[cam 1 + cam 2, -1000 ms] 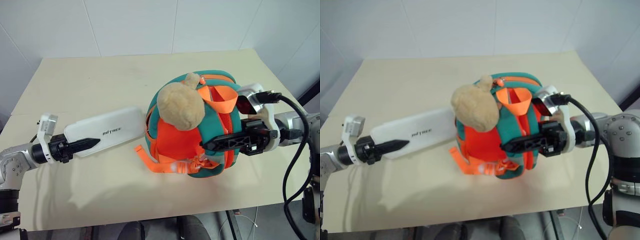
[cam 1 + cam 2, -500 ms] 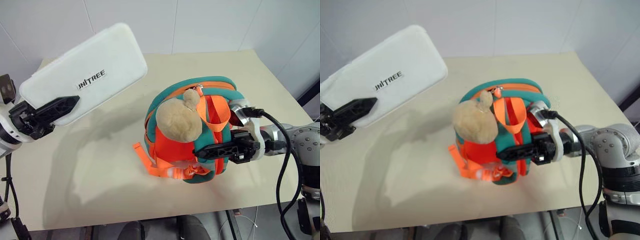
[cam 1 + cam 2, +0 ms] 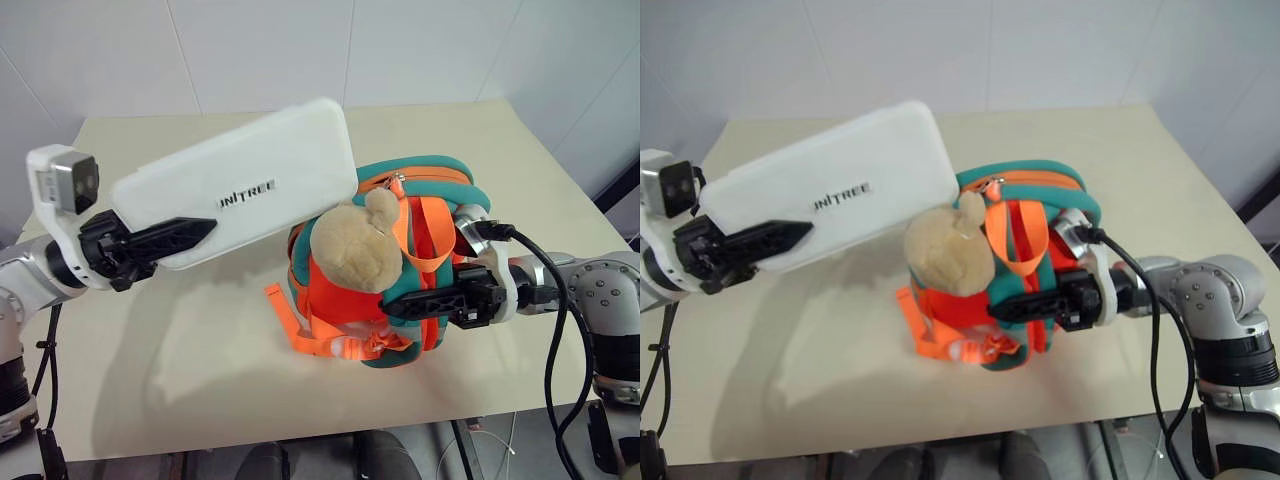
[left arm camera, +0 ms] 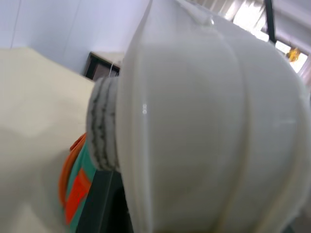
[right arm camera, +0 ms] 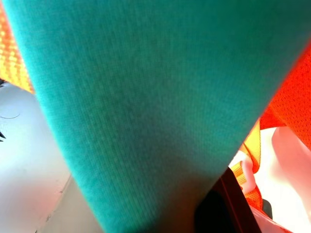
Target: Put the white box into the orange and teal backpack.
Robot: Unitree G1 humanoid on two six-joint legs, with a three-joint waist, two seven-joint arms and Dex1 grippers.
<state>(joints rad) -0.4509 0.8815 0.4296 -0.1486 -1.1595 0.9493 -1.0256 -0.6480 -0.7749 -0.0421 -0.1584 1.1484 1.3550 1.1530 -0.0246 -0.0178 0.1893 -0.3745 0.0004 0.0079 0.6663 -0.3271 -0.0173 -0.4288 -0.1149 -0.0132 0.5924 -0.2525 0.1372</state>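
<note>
The white box, which now hangs tilted above the table, will be released by my left gripper inside the backpack's open orange-zippered top (image 3: 382, 182), behind the tan plush toy.
The white box (image 3: 240, 195), a flat case with dark lettering, hangs tilted above the table. My left gripper (image 3: 195, 235) is shut on its near end, and its far end reaches over the top left of the orange and teal backpack (image 3: 345, 300). The backpack stands upright at the table's middle right with a tan plush toy (image 3: 355, 250) on its front. My right gripper (image 3: 410, 303) comes in from the right, shut on the backpack's teal strap (image 5: 146, 97). In the left wrist view the box (image 4: 204, 121) looms close, with the backpack (image 4: 75, 189) below it.
The beige table (image 3: 200, 380) has bare surface to the left of and in front of the backpack. A white wall runs behind its far edge. Loose orange webbing (image 3: 285, 315) trails from the backpack's lower left. A black cable (image 3: 560, 340) hangs off my right arm.
My left gripper has lifted the white box off the table and carried it right, so its far end now hangs over the backpack. The right gripper kept its hold on the backpack.
</note>
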